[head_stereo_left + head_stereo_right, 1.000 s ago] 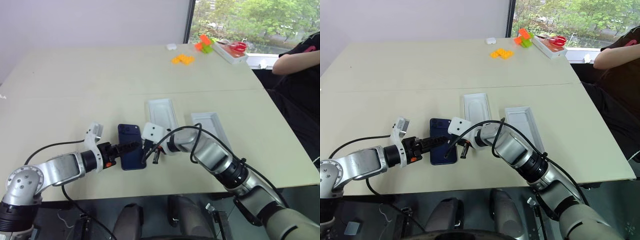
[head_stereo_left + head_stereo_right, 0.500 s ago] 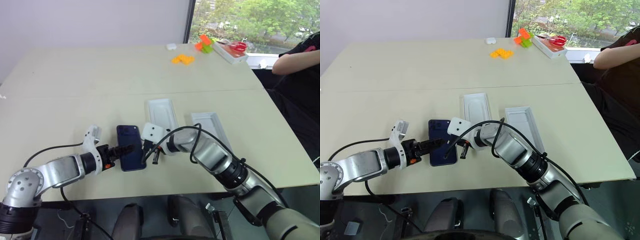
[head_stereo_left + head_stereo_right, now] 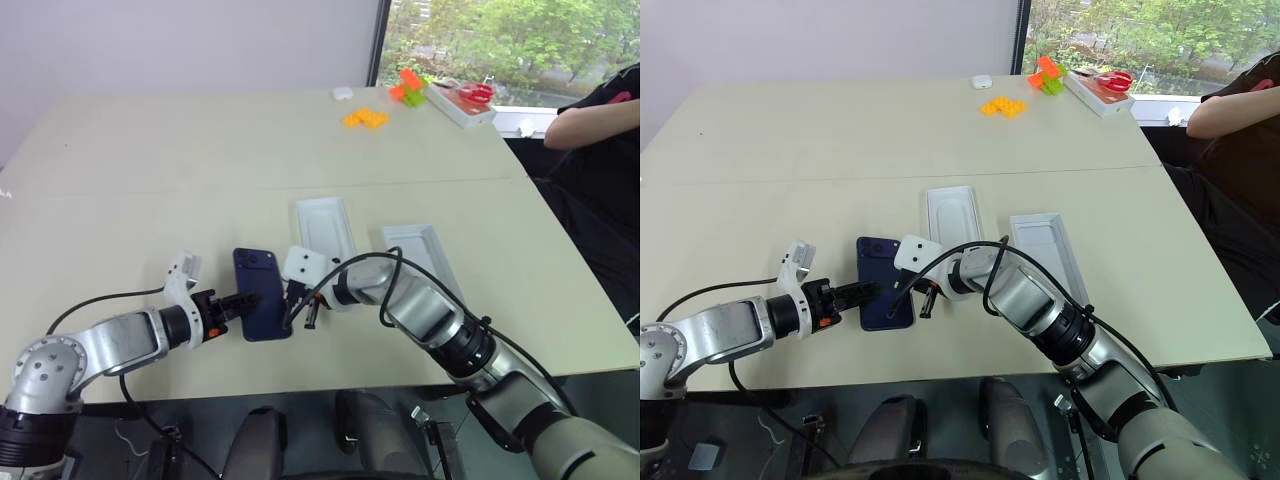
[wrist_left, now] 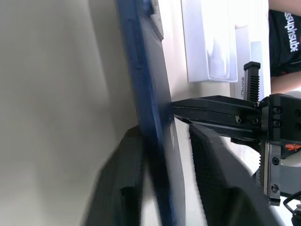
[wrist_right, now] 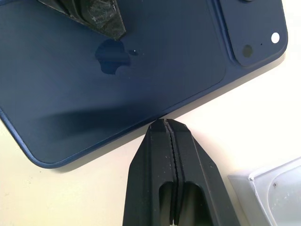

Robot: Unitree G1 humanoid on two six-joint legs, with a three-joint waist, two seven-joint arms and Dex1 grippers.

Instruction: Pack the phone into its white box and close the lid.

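My left gripper needs to put the dark navy phone down inside the closer of the two white trays point(image 3: 327, 237) point(image 4: 217, 33).
The dark navy phone point(image 3: 262, 285) lies back up on the table near the front edge, camera cluster at its far end. My left gripper point(image 3: 243, 301) reaches in from the left. In the left wrist view its two fingers point(image 4: 214, 169) sit on either side of the phone's point(image 4: 153, 108) thin left edge, closing on it. My right gripper point(image 5: 165, 125) is shut, and its tips touch the phone's right edge. Two shallow white trays lie right of the phone, one point(image 3: 322, 226) close by and one point(image 3: 420, 255) further right. Which is the white box and which the lid I cannot tell.
Orange and green blocks point(image 3: 366, 118) and a white tray with red scissors point(image 3: 462, 103) sit at the table's far right. A person's arm point(image 3: 590, 125) rests past the right edge. The table's point(image 3: 150, 180) far left half is bare.
My left gripper's fingers are closing from wide open onto the phone's left edge. The right gripper has stayed shut against the phone's right edge.
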